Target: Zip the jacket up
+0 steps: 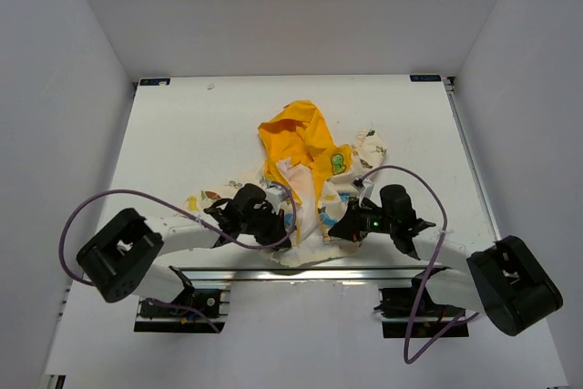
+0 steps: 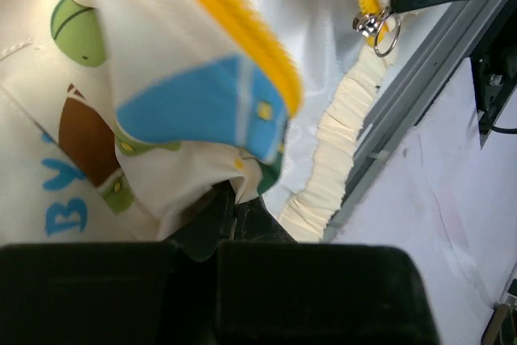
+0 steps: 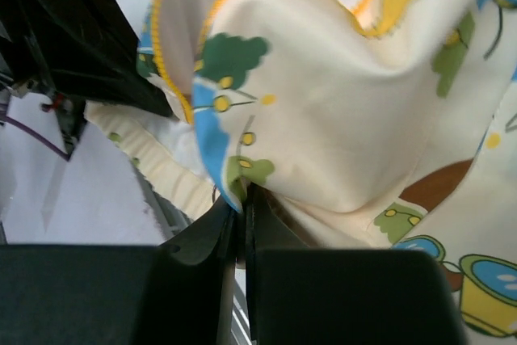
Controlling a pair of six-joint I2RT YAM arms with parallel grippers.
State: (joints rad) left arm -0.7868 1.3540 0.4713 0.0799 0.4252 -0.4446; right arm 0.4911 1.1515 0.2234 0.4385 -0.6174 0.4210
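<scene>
I should open my left gripper, as it pinches a cream fold away from the yellow zipper strip's end, and take the jacket's dark green corner [image 2: 271,174] beside that end.
The jacket [image 1: 305,157] lies crumpled at the table's near middle, its yellow-orange hood [image 1: 293,134] toward the far side. My left gripper [image 1: 276,224] is shut on a fold of its cream printed fabric [image 2: 202,111] beside the yellow zipper strip [image 2: 242,30]. A metal zipper pull with a ring [image 2: 376,26] hangs at the upper right of the left wrist view. My right gripper [image 1: 341,228] is shut on the other front edge [image 3: 323,119], right by its yellow zipper strip [image 3: 164,62]. Both grippers sit close together at the jacket's bottom hem [image 2: 339,143].
An aluminium rail [image 1: 301,272] runs along the table's near edge just below the hem, and it also shows in the left wrist view [image 2: 420,78]. Purple cables [image 1: 127,196] loop from both arms. White walls enclose the table [image 1: 200,125].
</scene>
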